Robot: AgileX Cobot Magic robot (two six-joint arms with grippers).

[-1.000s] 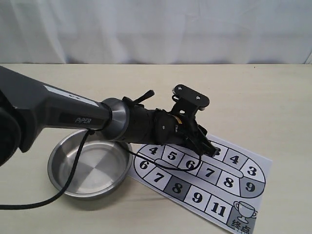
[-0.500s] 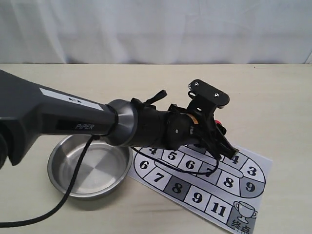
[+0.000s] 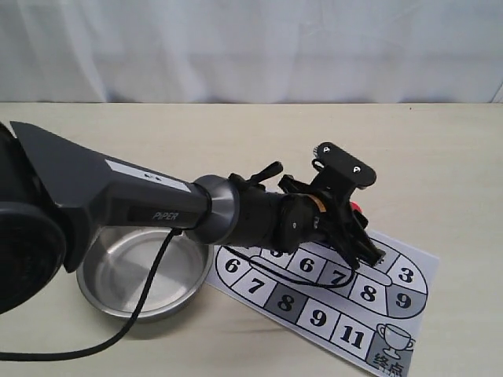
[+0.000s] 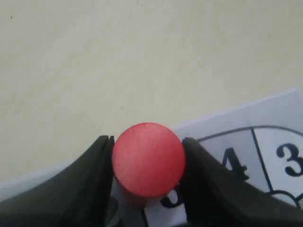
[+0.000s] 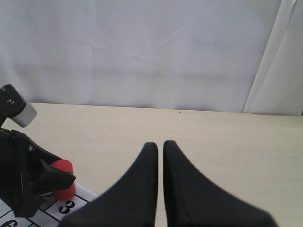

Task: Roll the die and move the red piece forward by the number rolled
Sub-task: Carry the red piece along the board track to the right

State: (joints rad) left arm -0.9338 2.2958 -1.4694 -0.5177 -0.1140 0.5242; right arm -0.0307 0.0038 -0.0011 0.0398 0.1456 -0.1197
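Note:
Next, I release the red piece from my left gripper on the printed 4 square [image 3: 377,256] [image 4: 233,165], next to the 3.
The red piece [image 4: 148,158] stands between the two black fingers of my left gripper [image 4: 147,143], which touch it on both sides. From the exterior view only a sliver of the red piece [image 3: 357,208] shows behind the left gripper [image 3: 361,224], over the far right part of the numbered track. In the right wrist view the red piece [image 5: 63,182] rests on the sheet by a printed 3, with a left finger [image 5: 54,176] across it. My right gripper [image 5: 160,144] hangs shut and empty above the table. The die is not visible in any view.
A printed paper board [image 3: 409,326] with numbered squares and a trophy picture lies at the front right. A steel bowl [image 3: 145,308] stands to its left, partly hidden under the left arm [image 3: 134,200]. A white curtain closes the back.
The left arm has swung to the right along the board, and its gripper now sits further right over the track, with the red piece showing behind it.

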